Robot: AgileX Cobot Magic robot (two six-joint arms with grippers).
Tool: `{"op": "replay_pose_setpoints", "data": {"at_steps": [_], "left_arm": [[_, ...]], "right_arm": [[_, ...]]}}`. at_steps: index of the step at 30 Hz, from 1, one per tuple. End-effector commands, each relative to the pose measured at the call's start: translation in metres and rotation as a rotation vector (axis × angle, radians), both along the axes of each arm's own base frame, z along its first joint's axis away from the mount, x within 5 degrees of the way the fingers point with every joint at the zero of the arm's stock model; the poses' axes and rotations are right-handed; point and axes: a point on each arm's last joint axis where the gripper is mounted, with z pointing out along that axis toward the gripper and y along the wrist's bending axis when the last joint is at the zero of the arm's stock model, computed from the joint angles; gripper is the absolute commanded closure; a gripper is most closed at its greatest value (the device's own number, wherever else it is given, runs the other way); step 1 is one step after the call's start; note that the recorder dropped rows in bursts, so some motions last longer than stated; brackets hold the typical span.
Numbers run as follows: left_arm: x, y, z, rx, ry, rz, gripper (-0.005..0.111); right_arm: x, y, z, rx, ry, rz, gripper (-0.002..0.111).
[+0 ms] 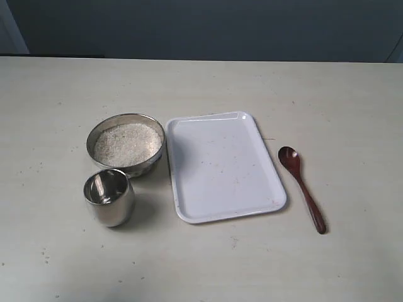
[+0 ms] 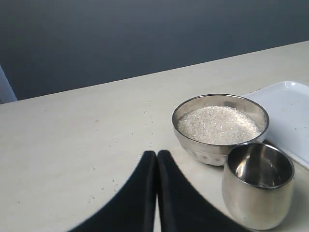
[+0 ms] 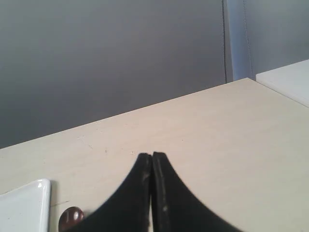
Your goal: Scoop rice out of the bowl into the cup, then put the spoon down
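Note:
I move my right gripper to the dark wooden spoon next and close it near the spoon handle's end [image 1: 317, 218], opposite the oval end of the spoon.
The steel bowl [image 1: 126, 143] [image 2: 220, 128] holds white rice [image 1: 127, 143] [image 2: 218, 124]. In front of it stands the steel cup [image 1: 109, 197] [image 2: 258, 184], with no rice visible inside. The dark wooden spoon [image 1: 302, 187] lies flat on the table to the right of the tray, its oval end pointing away; only that end [image 3: 71, 217] shows in the right wrist view. Neither arm appears in the exterior view. My left gripper [image 2: 157, 153] is shut and empty, short of the cup and bowl. My right gripper [image 3: 152, 155] is shut and empty, well short of the spoon.
A white rectangular tray [image 1: 223, 167] [image 2: 289, 111] [image 3: 24, 208] lies between the bowl and the spoon, with nothing on it. A few stray grains speckle the beige table [image 1: 201, 264]. A dark wall stands behind the table's far edge.

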Motion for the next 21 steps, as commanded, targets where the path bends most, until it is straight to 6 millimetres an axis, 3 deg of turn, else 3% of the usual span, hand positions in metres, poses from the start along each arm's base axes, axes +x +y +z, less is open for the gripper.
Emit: {"op": "replay_pose_setpoints", "data": {"at_steps": [1,11,13,15,21], "left_arm": [[0.0,0.0,0.002,-0.01,-0.019,0.002,0.106],[0.0,0.0,0.002,-0.01,-0.019,0.002,0.106],[0.0,0.0,0.002,-0.01,-0.019,0.002,0.106],[0.0,0.0,0.002,-0.01,-0.019,0.002,0.106],[0.0,0.0,0.002,-0.01,-0.019,0.002,0.106]], "right_arm": [[0.0,0.0,0.0,0.0,-0.008,-0.005,0.109],[0.0,-0.001,0.0,-0.044,-0.01,-0.009,0.109],[0.0,0.0,0.005,0.126,-0.064,-0.016,0.109],[0.0,0.0,0.011,0.533,-0.132,-0.026,0.109],[0.0,-0.001,0.015,0.944,-0.169,-0.03,0.109]]}}
